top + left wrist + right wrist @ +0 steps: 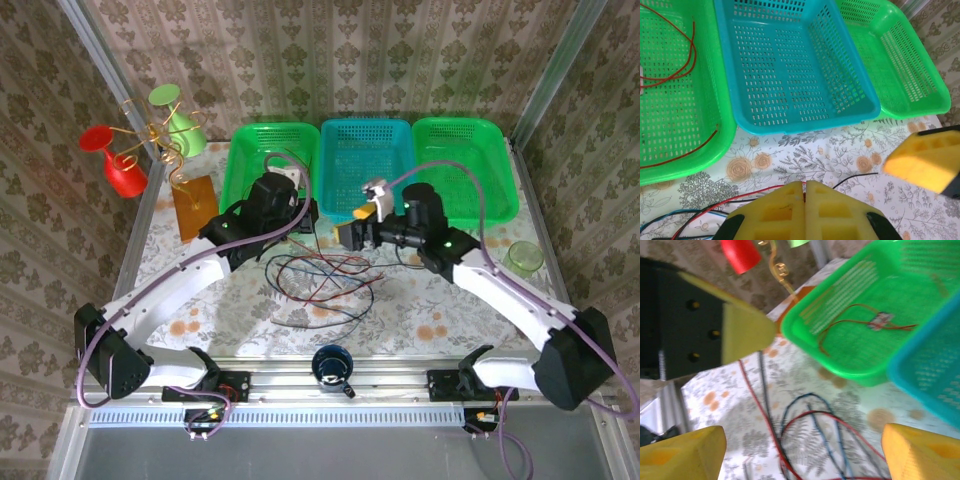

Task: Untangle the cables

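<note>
The red and black cables are together in my left gripper, so my right gripper needs to take the black cable [860,175] and leave only the red cable to my left gripper.
A loose tangle of red, dark blue and black cables [320,285] lies on the flowered table in front of the baskets. My left gripper [805,192] is raised well above the tangle's far edge, its yellow fingers pressed together on a red cable [747,198] that runs in from the left; a black cable [857,178] leads away to the right. In the top view the left gripper [298,222] is beside the right gripper [358,228]. My right gripper [802,455] hangs open above the cable loops [830,425], nothing between its fingers. Another red cable [670,75] lies in the left green basket [245,175].
Three baskets line the back: left green, blue [365,195] and right green [500,200]. A gold wire stand with red and green cups [150,140] and an orange block [195,205] are at the back left. A green cup [523,258] sits at the right, a dark cup [330,365] at the front edge.
</note>
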{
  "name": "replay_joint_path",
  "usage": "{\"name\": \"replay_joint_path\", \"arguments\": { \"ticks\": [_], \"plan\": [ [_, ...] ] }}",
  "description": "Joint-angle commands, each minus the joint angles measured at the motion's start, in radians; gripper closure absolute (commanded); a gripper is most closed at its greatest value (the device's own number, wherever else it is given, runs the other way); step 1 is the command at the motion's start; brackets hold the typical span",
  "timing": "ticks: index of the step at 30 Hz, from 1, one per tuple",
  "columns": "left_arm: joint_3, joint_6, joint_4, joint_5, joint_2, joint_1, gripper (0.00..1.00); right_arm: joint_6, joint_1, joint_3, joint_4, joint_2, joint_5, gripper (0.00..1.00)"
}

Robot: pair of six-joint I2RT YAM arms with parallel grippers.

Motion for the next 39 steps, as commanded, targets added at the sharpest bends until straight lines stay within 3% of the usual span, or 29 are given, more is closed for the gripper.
{"name": "replay_joint_path", "arguments": {
  "ticks": [1, 11, 13, 15, 16, 17, 19, 20, 22, 26, 32, 37, 39],
  "plan": [
    [0.015, 0.019, -0.028, 0.023, -0.014, -0.005, 1.00, 0.094, 0.035, 0.046, 0.139, 0.062, -0.113, 0.18],
    [0.014, 0.021, -0.040, 0.036, -0.048, -0.004, 1.00, 0.161, 0.071, 0.080, 0.257, 0.239, -0.142, 0.40],
    [0.010, 0.019, -0.040, 0.035, -0.052, -0.005, 1.00, 0.193, 0.073, 0.092, 0.292, 0.270, -0.180, 0.56],
    [0.004, 0.017, -0.040, 0.034, -0.056, -0.005, 1.00, 0.201, 0.074, 0.118, 0.279, 0.293, -0.205, 0.90],
    [0.000, 0.014, -0.038, 0.035, -0.058, -0.003, 1.00, 0.204, 0.074, 0.132, 0.253, 0.300, -0.200, 1.00],
    [-0.005, 0.013, -0.034, 0.035, -0.064, -0.002, 0.90, 0.205, 0.074, 0.145, 0.222, 0.302, -0.188, 1.00],
    [-0.019, 0.014, -0.028, 0.026, -0.079, -0.001, 0.59, 0.197, 0.074, 0.161, 0.183, 0.301, -0.181, 1.00],
    [-0.029, 0.018, -0.021, 0.015, -0.094, 0.001, 0.48, 0.193, 0.074, 0.165, 0.168, 0.296, -0.171, 1.00],
    [-0.053, 0.023, -0.015, -0.023, -0.132, 0.006, 0.38, 0.183, 0.074, 0.160, 0.153, 0.281, -0.127, 1.00],
    [-0.142, -0.006, -0.032, -0.031, -0.270, 0.076, 0.33, 0.165, 0.071, 0.130, 0.150, 0.235, -0.048, 1.00],
    [-0.382, -0.112, 0.113, 0.163, -0.496, 0.205, 0.33, 0.145, 0.069, 0.113, 0.157, 0.197, 0.006, 1.00],
    [-0.539, -0.164, 0.315, 0.284, -0.534, 0.199, 0.33, 0.155, 0.066, 0.118, 0.168, 0.199, 0.021, 1.00],
    [-0.614, -0.171, 0.470, 0.309, -0.534, 0.182, 0.31, 0.162, 0.066, 0.125, 0.167, 0.202, 0.017, 1.00]
  ]
}}
